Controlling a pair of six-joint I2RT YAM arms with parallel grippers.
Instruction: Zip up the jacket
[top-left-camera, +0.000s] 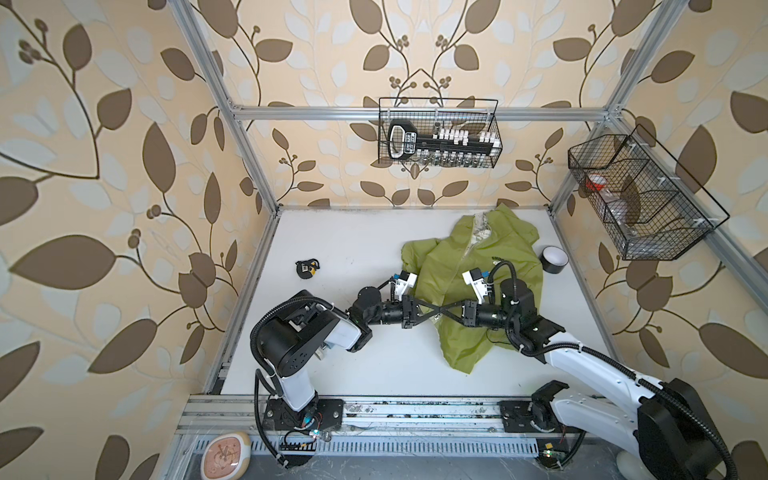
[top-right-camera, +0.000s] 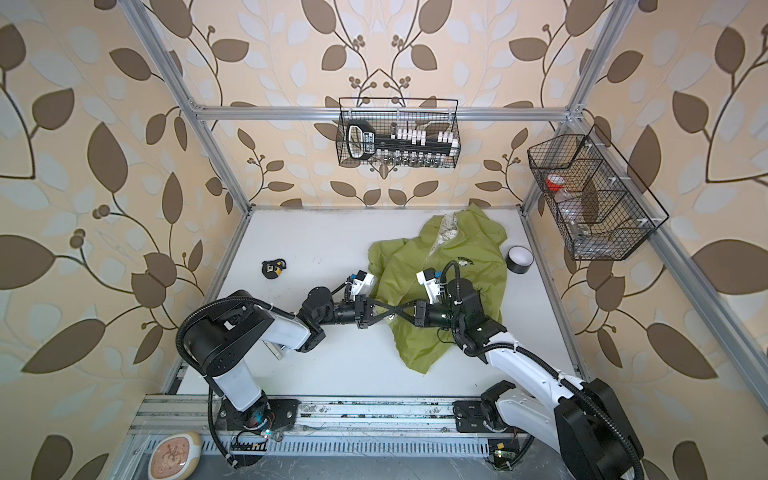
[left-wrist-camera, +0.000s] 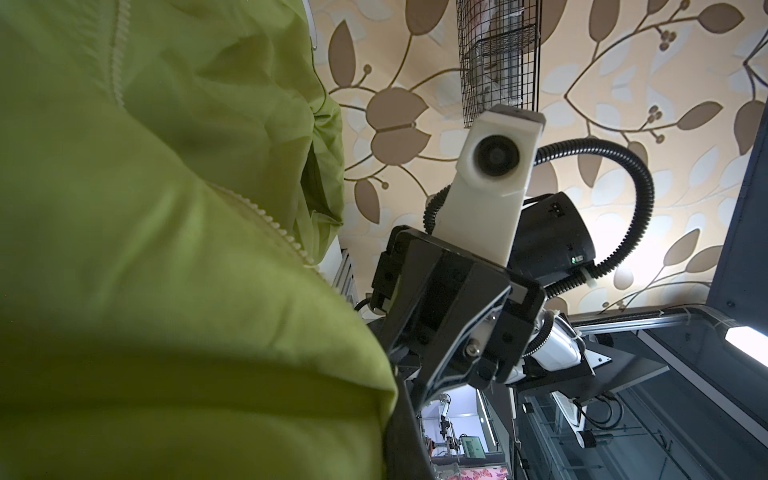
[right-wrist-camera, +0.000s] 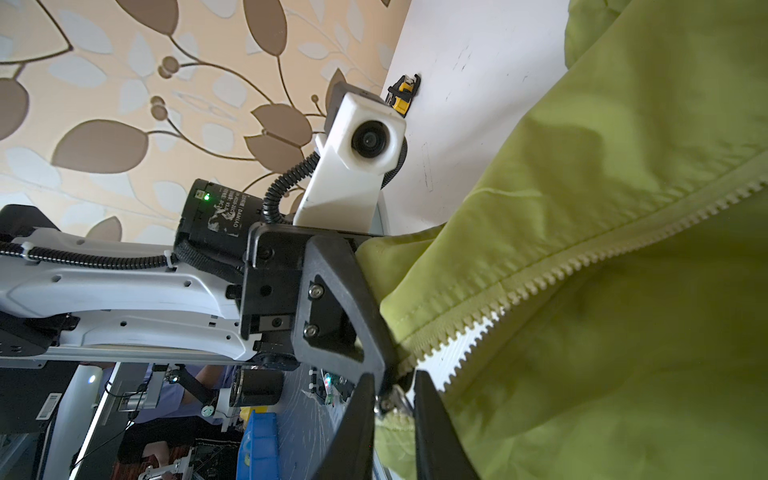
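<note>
My left gripper is pinching a fold of the jacket next to the zipper slider, so I will open it and take the hem (top-left-camera: 441, 325) below the slider before I zip.
The lime-green jacket (top-left-camera: 498, 249) (top-right-camera: 469, 282) lies on the right half of the white table, hood toward the back wall, its front open near the collar. Both grippers meet tip to tip over its lower front. My left gripper (top-left-camera: 437, 311) (top-right-camera: 392, 311) is shut on a fold of the jacket (left-wrist-camera: 166, 249), which drapes over its finger (left-wrist-camera: 405, 440). My right gripper (top-left-camera: 443, 311) (right-wrist-camera: 395, 419) has its fingers (right-wrist-camera: 357, 428) a narrow gap apart. The zipper slider (right-wrist-camera: 388, 399) sits between them. Above it the two rows of zipper teeth (right-wrist-camera: 561, 266) spread apart.
A black tape roll (top-left-camera: 555, 259) stands just right of the jacket. A small black-and-yellow object (top-left-camera: 307, 268) lies on the table's left half. Wire baskets hang on the back wall (top-left-camera: 438, 133) and the right frame (top-left-camera: 640, 199). The arms' rail (top-left-camera: 395, 409) runs along the front edge.
</note>
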